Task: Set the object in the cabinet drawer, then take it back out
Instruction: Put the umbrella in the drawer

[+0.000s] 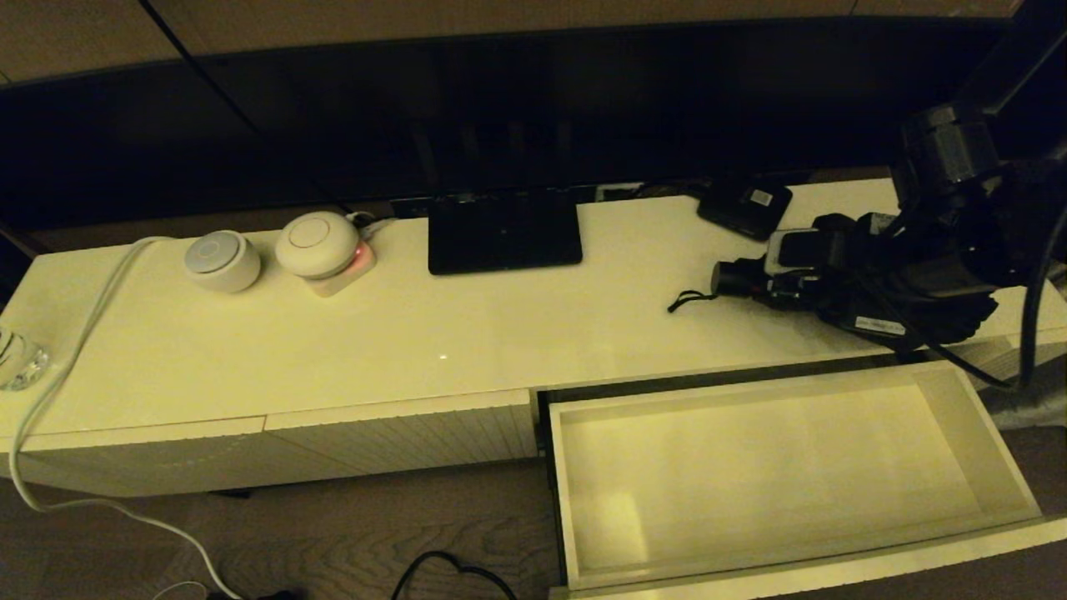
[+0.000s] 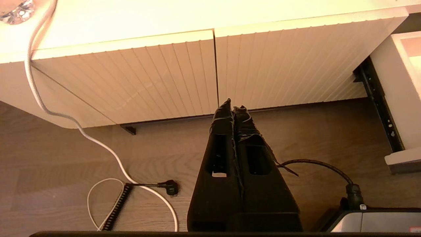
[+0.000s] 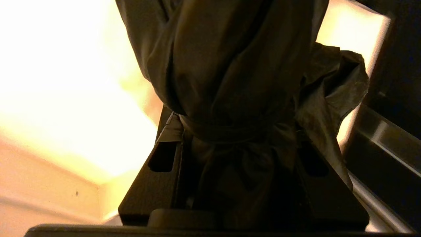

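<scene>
My right gripper is to place the black folding umbrella. Next, I set it down on the middle of the cream-white drawer's bottom (image 1: 800,477) with that right gripper.
The black folding umbrella (image 1: 950,321) is at the right end of the cabinet top, just behind the drawer; whether it rests there or is lifted I cannot tell. Its short handle (image 1: 735,279) and wrist loop (image 1: 685,300) point left. My right gripper (image 1: 834,279) is shut on its bunched fabric. In the right wrist view the fabric (image 3: 230,65) fills the gap of the right gripper (image 3: 236,141). The cream-white drawer (image 1: 834,567) is pulled out, with nothing inside. My left gripper (image 2: 233,107) is shut on nothing, low over the floor before the ribbed fronts (image 2: 131,75).
On the cabinet top stand a flat black stand (image 1: 504,229), a small black box with a label (image 1: 744,208) and two white round devices (image 1: 222,260) (image 1: 318,243). A white cable (image 1: 75,358) trails off the left end. Cables lie on the wooden floor (image 2: 329,164).
</scene>
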`<state>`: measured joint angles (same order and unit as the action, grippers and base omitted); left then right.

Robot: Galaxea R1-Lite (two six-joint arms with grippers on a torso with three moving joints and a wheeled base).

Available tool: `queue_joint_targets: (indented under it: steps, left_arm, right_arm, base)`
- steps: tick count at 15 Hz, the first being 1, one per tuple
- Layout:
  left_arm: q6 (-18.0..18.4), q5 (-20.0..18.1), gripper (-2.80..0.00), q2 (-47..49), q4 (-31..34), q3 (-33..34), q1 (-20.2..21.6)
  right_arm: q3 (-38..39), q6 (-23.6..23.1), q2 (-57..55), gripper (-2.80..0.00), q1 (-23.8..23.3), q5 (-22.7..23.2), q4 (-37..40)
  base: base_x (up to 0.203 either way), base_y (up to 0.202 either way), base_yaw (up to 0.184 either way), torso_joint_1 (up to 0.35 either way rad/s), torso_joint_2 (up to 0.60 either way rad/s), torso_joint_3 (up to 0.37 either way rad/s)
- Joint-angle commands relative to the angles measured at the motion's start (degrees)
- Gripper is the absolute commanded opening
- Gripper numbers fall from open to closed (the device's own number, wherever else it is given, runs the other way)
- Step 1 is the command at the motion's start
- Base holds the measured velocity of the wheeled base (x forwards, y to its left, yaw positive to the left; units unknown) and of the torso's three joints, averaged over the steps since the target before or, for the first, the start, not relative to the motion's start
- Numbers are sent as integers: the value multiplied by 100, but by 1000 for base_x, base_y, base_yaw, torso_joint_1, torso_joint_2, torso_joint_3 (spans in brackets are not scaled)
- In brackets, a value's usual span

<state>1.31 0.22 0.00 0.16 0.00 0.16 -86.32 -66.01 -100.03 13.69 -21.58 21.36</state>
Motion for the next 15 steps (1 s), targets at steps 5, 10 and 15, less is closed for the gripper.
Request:
queue_joint_targets:
  steps: [5,10,15]
  left_arm:
    - [1,4,-280,0,2,18,2]
    - [1,4,-280,0,2,18,2]
    - [1,4,-280,0,2,18,2]
  right_arm:
    - [1367,-76,2171,-280,461,52,392]
    - [3043,172,2955,-280,885,255,743]
    - [3963,734,2059,-280,828,655,-502]
  base:
    - [0,0,0,0,0,0]
    - [0,0,0,0,0,0]
    - [0,0,0,0,0,0]
